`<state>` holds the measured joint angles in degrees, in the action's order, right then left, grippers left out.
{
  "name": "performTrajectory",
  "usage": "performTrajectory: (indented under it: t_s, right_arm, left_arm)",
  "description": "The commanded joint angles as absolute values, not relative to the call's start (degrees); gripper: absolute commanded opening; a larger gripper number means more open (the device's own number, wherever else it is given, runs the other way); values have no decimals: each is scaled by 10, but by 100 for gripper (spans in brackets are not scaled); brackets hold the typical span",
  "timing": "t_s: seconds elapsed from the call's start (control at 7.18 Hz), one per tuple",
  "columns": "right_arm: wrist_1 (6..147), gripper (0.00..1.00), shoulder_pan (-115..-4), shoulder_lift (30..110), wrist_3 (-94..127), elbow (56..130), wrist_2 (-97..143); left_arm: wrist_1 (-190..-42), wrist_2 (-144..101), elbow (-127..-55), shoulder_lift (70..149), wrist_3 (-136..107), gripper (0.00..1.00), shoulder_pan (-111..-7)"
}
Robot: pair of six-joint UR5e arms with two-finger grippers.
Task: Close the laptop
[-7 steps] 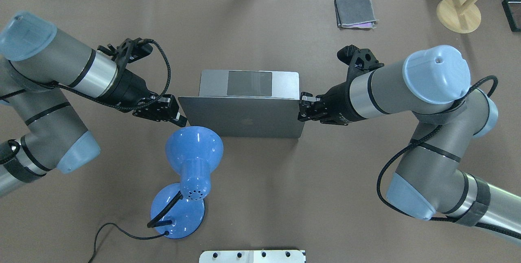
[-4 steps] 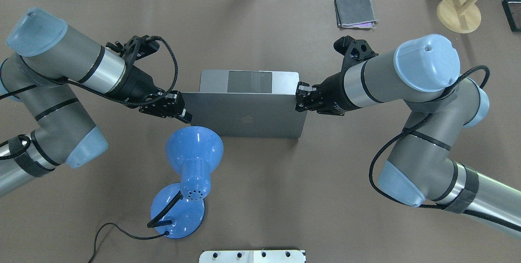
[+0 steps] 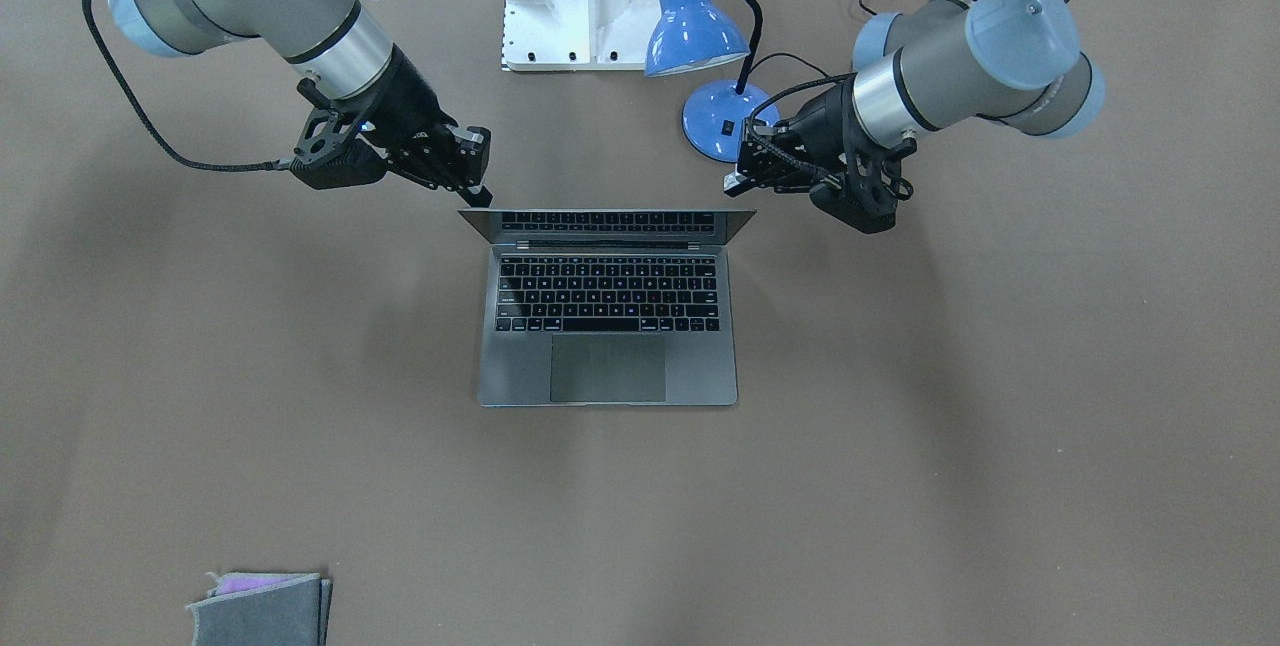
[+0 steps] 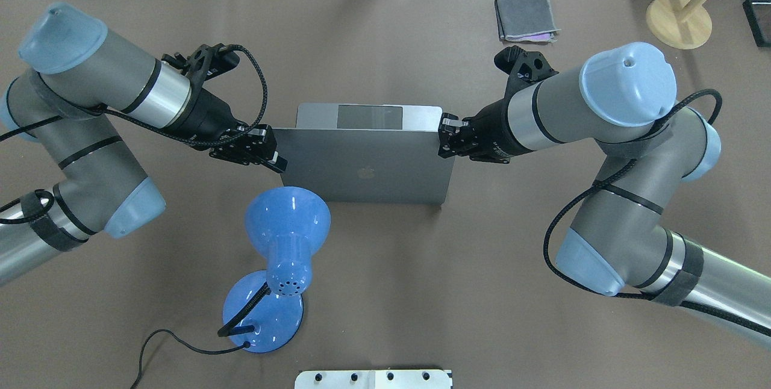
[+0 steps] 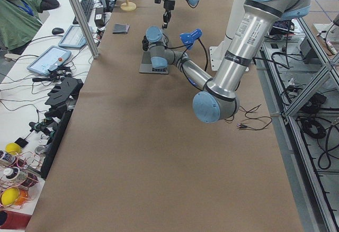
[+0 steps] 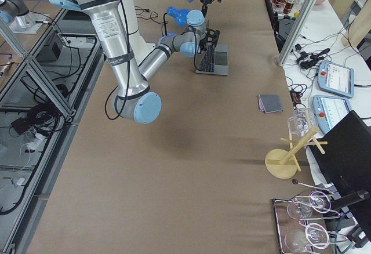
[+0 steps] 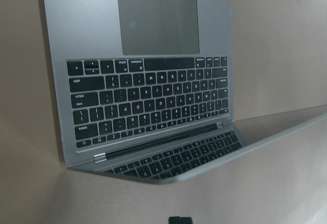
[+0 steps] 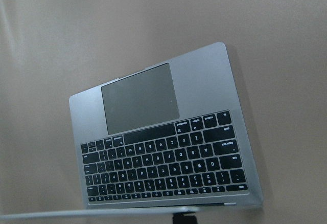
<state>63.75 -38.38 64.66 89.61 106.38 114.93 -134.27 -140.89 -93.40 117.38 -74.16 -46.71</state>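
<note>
I should next push the grey laptop's lid down flat over the black keys (image 7: 164,64) with my shut left gripper, because the lid is still standing open.
The grey laptop (image 4: 361,163) stands in the middle of the table, its lid with the dark apple logo roughly upright beside the black keys (image 3: 608,296). Only the trackpad strip (image 4: 369,117) shows past the lid from overhead. My left gripper (image 4: 275,159) is shut and rests against the lid's top left corner. My right gripper (image 4: 446,134) is shut and rests against the top right corner. In the front-facing view the left gripper (image 3: 741,182) and the right gripper (image 3: 479,189) sit just behind the lid's edge. The left wrist view shows the keyboard (image 7: 148,101) mirrored in the screen.
A blue desk lamp (image 4: 287,214) with a black cable stands close to the lid's left front corner, beside my left gripper. A folded grey cloth (image 4: 525,17) and a wooden stand (image 4: 679,20) are at the far right. A white base plate (image 4: 373,379) is at the near edge.
Both grippers have moved away from the robot with the lid's top edge. The lid has tipped further over the keyboard and covers more of the base.
</note>
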Motion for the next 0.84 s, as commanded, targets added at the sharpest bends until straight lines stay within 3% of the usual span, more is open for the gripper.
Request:
performTrajectory:
  t_s: [0.0,0.7]
  right_arm:
    - [636,0,-393,622,896,1027,1150]
    - [632,0,-407,570,861,917,1147]
  left_arm:
    - [-1343,-1403,-893,1201,-740,0,-482]
    - [-1342,-1323,-808,1247,-702,0,-483]
